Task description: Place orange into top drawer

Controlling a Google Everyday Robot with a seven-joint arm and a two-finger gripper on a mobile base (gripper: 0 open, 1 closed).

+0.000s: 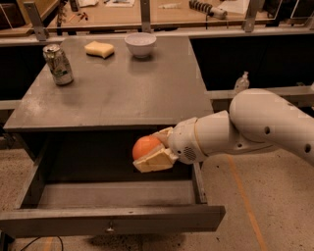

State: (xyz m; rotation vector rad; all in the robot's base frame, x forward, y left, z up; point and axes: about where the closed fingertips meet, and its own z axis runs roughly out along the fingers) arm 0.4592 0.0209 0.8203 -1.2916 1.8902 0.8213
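Note:
Next, I release the orange on the shaded bottom of the open top drawer (143, 169), nearer the arm's side.
The orange (143, 146) is a smooth round fruit held between the cream-coloured fingers (156, 159) of my gripper (149, 150), which is shut on it. The gripper comes in from the right on a thick white arm (245, 127). It holds the orange just below the cabinet top's front edge, above the right part of the open top drawer (113, 218). The drawer is pulled out wide, its grey front panel has a small metal knob (110, 227), and its visible inside is bare.
On the grey cabinet top (122, 88) stand a drink can (58, 64) at the back left, a yellow sponge (99, 49) and a white bowl (141, 44) at the back. A wooden workbench (162, 14) runs behind. Speckled floor lies to the right.

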